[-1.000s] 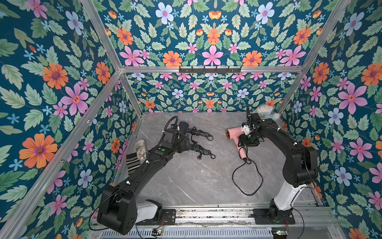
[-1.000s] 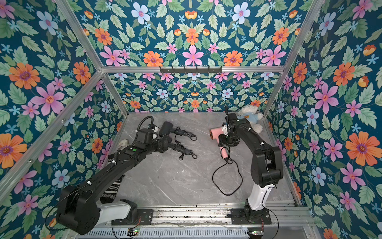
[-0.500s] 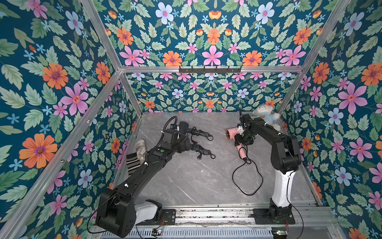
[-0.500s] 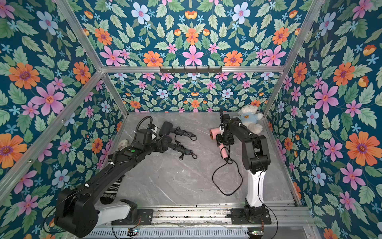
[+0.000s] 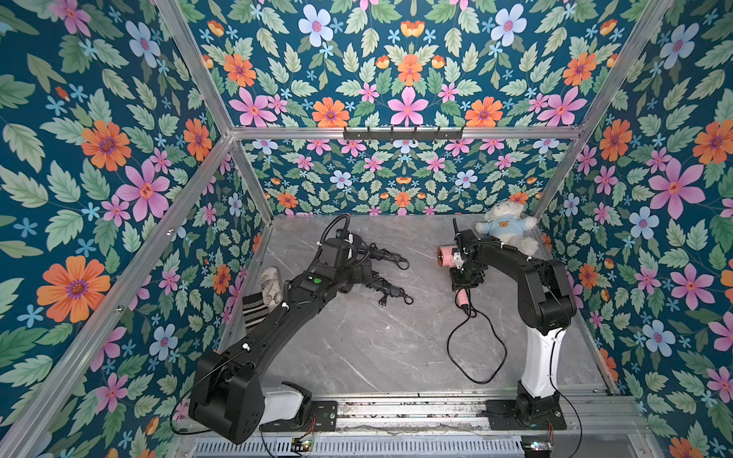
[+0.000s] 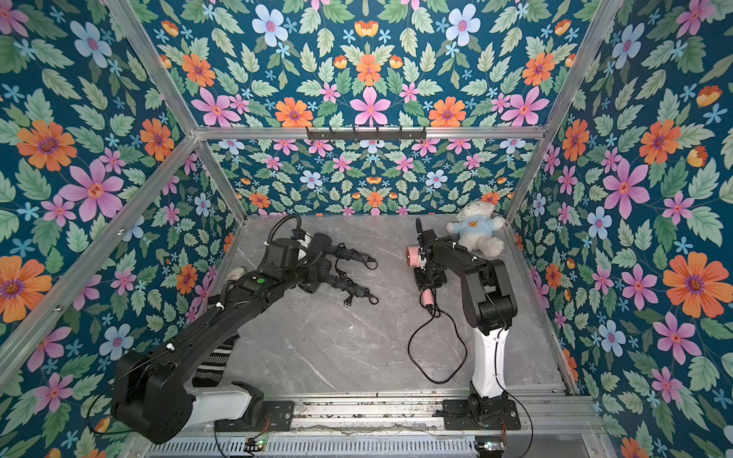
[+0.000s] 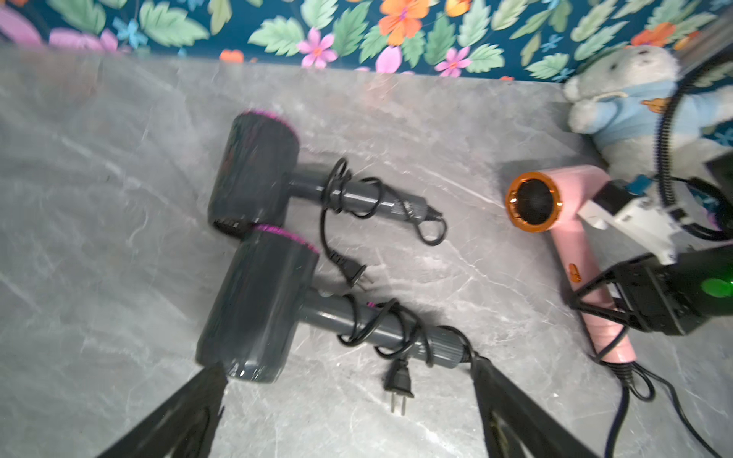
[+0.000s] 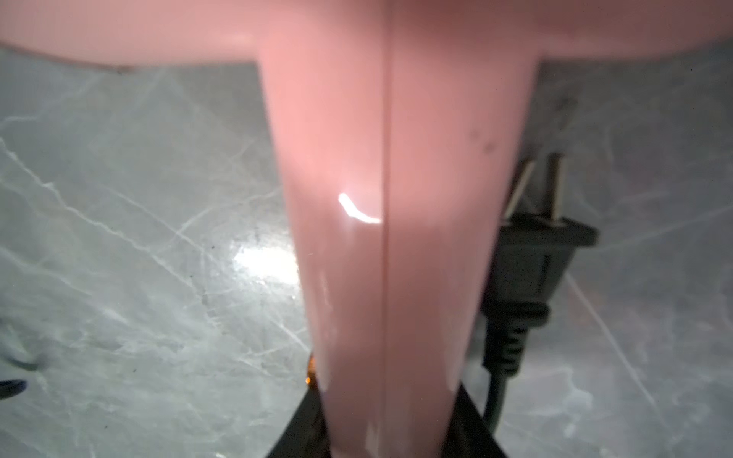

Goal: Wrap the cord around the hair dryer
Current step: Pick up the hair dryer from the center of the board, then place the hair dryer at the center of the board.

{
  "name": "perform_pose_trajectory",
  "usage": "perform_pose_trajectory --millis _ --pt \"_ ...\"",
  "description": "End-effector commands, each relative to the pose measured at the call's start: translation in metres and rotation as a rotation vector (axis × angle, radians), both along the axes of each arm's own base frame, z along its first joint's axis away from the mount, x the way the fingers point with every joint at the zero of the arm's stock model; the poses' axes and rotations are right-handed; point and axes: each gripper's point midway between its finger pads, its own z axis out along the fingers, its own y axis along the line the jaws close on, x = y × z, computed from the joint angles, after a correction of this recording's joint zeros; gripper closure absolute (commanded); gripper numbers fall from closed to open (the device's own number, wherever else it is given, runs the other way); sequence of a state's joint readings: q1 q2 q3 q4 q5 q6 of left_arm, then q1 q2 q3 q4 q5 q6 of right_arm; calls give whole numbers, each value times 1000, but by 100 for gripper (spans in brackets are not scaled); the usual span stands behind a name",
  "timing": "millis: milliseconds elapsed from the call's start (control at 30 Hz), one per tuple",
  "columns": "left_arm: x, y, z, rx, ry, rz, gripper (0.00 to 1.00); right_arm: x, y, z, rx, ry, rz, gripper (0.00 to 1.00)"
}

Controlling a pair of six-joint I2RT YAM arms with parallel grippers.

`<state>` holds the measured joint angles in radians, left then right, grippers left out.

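Note:
I will use my right gripper to set the pink hair dryer down on the bare table [image 5: 374,329], just in front of the black hair dryers.
The pink hair dryer [image 5: 446,255] [image 6: 412,253] lies on the grey marble table at the back right, with its handle [image 8: 388,198] pointing toward the front. My right gripper [image 5: 464,279] [image 6: 426,279] [image 8: 388,436] is shut on that handle, one finger on each side. The black cord [image 5: 448,345] [image 6: 409,349] runs from the handle's end in a loose loop on the table. Its plug [image 8: 531,261] lies beside the handle. My left gripper [image 7: 349,368] [image 5: 357,273] is open and holds nothing, over two black dryers.
Two black hair dryers [image 7: 254,170] [image 7: 258,305] with cords coiled round their handles lie at the back left. A white teddy bear [image 5: 505,230] sits in the back right corner. A striped cloth [image 5: 254,309] and a grey roll [image 5: 271,283] lie by the left wall.
My right gripper's jaws have closed onto the pink handle, and the right arm's elbow has shifted. The left arm has shifted slightly toward the back right, and the black dryers have not moved.

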<state>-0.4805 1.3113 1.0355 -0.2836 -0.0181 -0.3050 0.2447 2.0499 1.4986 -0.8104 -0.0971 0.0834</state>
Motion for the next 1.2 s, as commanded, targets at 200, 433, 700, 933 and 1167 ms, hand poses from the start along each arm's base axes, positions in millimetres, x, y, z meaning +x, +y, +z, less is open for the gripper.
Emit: perform_pose_trajectory --millis 200,433,700,933,1167 --pt "1 -30 47 -1 -93 -174 1 -13 27 72 54 -159 322 86" --pt "-8 -59 81 -164 -102 -283 1 -55 73 120 55 -339 788 94" --pt "-14 -71 57 -286 -33 -293 1 -69 98 142 -166 -491 1051 97" --pt "-22 -77 27 -392 57 -270 1 -80 134 136 -118 -558 1121 98" --pt "-48 14 3 -161 93 92 1 -136 174 91 80 -383 1266 97"
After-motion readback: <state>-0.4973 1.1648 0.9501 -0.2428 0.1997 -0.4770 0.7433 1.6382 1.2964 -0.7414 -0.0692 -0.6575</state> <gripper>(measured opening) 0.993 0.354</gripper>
